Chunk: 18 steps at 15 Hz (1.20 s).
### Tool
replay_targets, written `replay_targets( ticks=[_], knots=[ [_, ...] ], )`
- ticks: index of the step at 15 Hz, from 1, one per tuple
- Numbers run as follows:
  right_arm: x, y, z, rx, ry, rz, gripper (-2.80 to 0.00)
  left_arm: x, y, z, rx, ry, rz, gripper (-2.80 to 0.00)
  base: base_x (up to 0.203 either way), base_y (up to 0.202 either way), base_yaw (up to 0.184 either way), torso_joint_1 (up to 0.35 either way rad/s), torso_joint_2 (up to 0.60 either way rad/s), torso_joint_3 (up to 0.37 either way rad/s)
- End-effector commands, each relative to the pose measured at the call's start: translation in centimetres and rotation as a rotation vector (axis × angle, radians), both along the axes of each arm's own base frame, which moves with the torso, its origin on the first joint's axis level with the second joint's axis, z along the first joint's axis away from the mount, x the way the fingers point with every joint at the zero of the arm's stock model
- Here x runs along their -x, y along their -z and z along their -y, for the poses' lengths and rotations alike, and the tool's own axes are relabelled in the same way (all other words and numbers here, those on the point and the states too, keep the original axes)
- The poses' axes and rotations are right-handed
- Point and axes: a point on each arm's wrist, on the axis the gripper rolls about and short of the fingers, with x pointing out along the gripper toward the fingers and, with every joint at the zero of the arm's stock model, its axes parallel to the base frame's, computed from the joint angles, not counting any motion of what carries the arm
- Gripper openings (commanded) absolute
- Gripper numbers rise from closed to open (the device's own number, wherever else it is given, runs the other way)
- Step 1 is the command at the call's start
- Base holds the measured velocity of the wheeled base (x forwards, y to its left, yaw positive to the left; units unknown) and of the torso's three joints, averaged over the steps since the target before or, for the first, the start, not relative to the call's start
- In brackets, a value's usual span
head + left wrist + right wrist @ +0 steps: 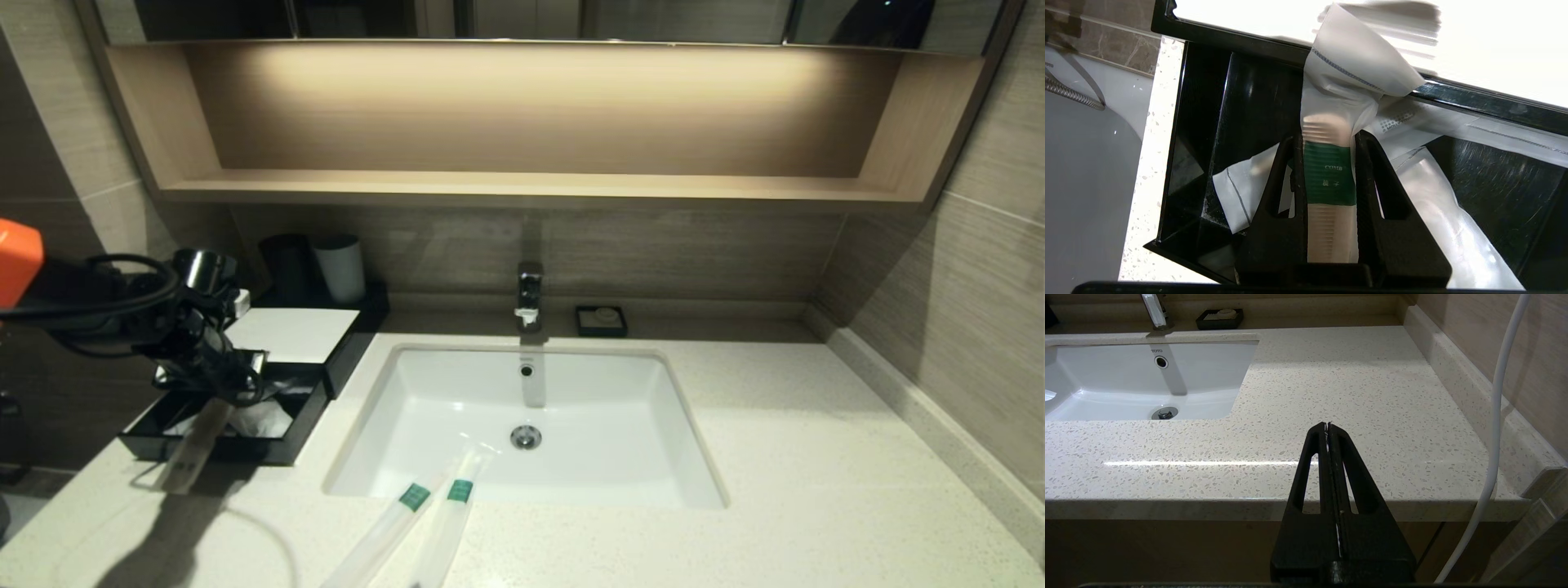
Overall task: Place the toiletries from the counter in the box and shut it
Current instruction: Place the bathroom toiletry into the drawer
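I should let go of the see-through sachet, now held over the open drawer, with my left gripper across the white plastic packets in the open black drawer [209, 425] [1336, 220].
My left gripper [237, 384] hangs over the open black drawer of the box [245, 451], whose white top panel [290, 333] lies behind. It is shut on a translucent sachet [194, 447] at its green band. In the left wrist view the sachet [1327, 122] runs between the fingers [1372, 183] of the left gripper [1327, 143], and its far end bends against the panel's edge. Two more sachets [412, 500] [457, 494] lie on the counter [775, 457] at the sink's front rim. My right gripper [1327, 426] is shut and empty off the counter's front edge.
The white sink [653, 457] with its faucet [529, 294] is inset mid-counter. A small black soap dish [601, 320] sits behind it. A black cup [286, 265] and a white cup [341, 268] stand behind the box. White plastic packets [1437, 204] lie in the drawer.
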Motion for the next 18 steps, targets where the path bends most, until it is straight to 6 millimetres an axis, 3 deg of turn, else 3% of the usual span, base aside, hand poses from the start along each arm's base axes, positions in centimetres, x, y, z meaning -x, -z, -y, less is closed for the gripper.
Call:
replay_targets(
  ticks=[1,18],
  knots=[
    [0.0,0.0,0.0,-0.001,0.000,-0.001,-2.80,0.0,0.1,0.0,-0.001,-0.002,-0.006,-2.80,0.000,0.000,0.000,0.000,0.00,0.000],
    [0.0,0.0,0.0,-0.001,0.000,0.000,-2.80,-1.8,0.9,-0.4,0.000,-0.005,-0.024,-2.80,0.000,0.000,0.000,0.000,0.00,0.000]
  ],
)
